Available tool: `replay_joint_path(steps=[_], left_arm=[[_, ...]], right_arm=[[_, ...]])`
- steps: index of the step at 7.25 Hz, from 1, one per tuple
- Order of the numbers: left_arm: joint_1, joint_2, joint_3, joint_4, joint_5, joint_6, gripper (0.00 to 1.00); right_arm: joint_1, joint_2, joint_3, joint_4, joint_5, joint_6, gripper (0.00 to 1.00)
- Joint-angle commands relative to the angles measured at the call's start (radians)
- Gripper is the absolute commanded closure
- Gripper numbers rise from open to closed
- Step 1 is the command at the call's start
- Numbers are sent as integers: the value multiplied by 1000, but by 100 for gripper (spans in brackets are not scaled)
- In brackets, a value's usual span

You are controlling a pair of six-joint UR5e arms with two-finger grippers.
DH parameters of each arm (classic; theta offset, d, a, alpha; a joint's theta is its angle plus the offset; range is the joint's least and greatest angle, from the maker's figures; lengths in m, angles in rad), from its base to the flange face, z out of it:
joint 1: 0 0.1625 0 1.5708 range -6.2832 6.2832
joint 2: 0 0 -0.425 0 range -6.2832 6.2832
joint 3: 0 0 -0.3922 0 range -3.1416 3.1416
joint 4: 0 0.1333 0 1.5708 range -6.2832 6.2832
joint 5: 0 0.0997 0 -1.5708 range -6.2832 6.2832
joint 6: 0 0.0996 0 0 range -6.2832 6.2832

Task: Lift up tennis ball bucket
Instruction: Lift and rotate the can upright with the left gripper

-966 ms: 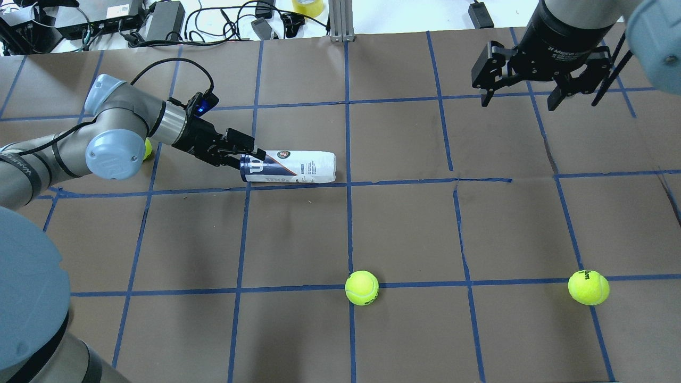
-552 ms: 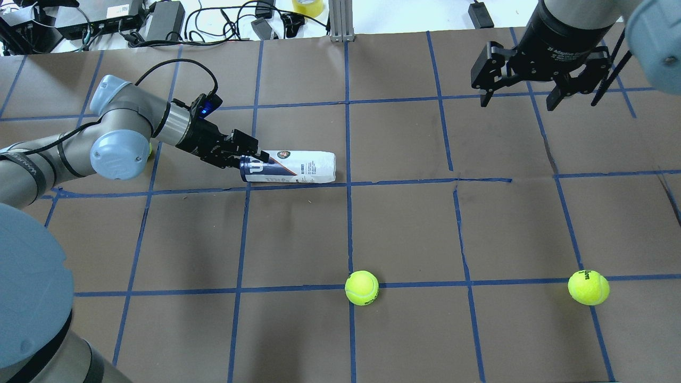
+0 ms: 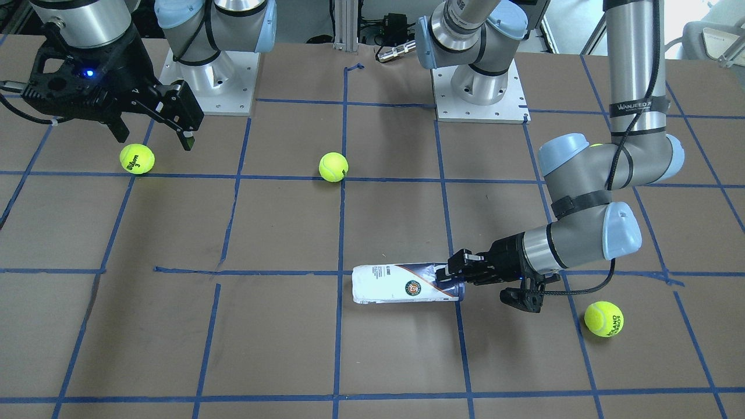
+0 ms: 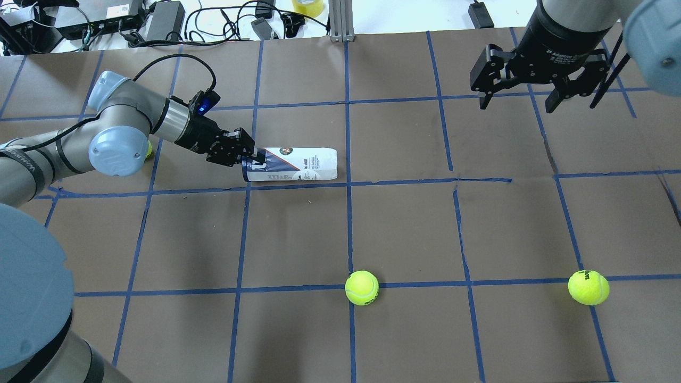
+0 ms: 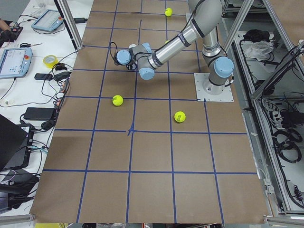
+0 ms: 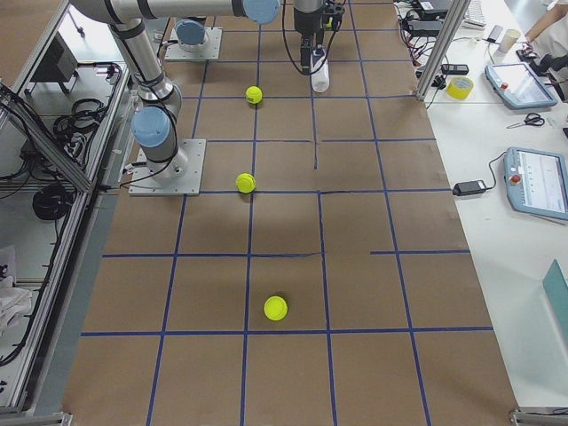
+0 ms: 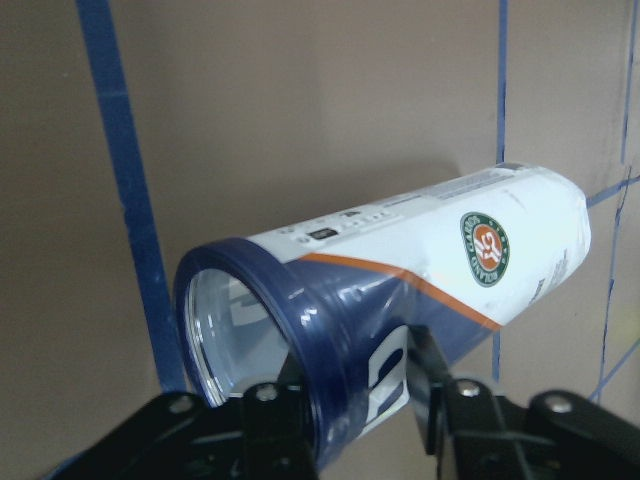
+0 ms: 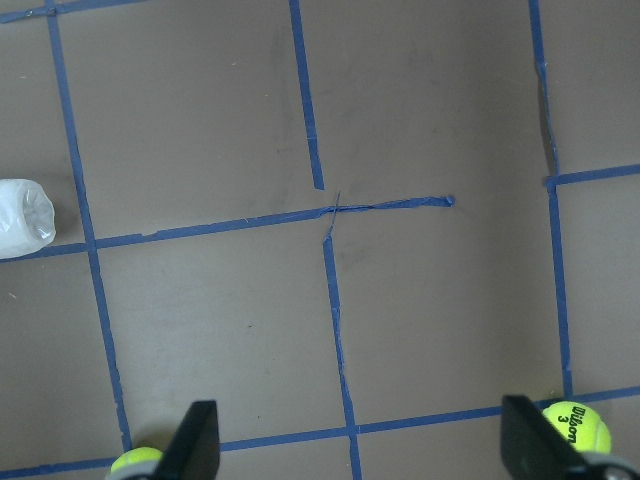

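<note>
Next, my left gripper lets go of the tennis ball bucket, upright near the middle of the blue-taped square (image 3: 422, 339) beneath its top.
The tennis ball bucket (image 4: 298, 165) is a slim tube with a white-and-navy label and a round crest. It lies on its side on the brown table, open dark blue rim towards my left arm. It also shows in the front view (image 3: 396, 284) and the left wrist view (image 7: 420, 260). My left gripper (image 4: 254, 158) is shut on the rim end; in the left wrist view its fingers (image 7: 432, 385) pinch the rim wall. My right gripper (image 4: 515, 100) is open and empty, high over the far right of the table, far from the tube.
Loose yellow tennis balls lie near the front middle (image 4: 362, 288) and front right (image 4: 588, 287). A third ball (image 3: 603, 318) sits beside my left forearm. Cables and power bricks (image 4: 165, 18) lie beyond the table's far edge.
The tube has rolled about its axis and shifted slightly in my left gripper, so a different part of the label faces up. My left wrist has moved a little. The right arm barely moved.
</note>
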Motion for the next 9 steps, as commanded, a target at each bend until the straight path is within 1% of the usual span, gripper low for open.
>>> replay_joint_path(steps=[1, 2, 3, 4, 6, 9], left_arm=[[-17, 27, 68, -8, 60, -126, 100], [-46, 37, 127, -43, 110, -176, 100], [-79, 44, 184, -71, 173, -269, 100], [-106, 47, 233, -88, 186, -352, 100], [-127, 70, 293, -90, 232, -409, 100], [-256, 67, 373, -88, 466, -409, 100]], right_arm=[[-1, 0, 1, 2, -1, 1, 0], [-1, 0, 1, 2, -1, 1, 0], [-1, 0, 1, 2, -1, 1, 0], [-1, 0, 1, 2, -1, 1, 0], [-1, 0, 2, 3, -1, 1, 0], [1, 0, 2, 5, 1, 1, 0]])
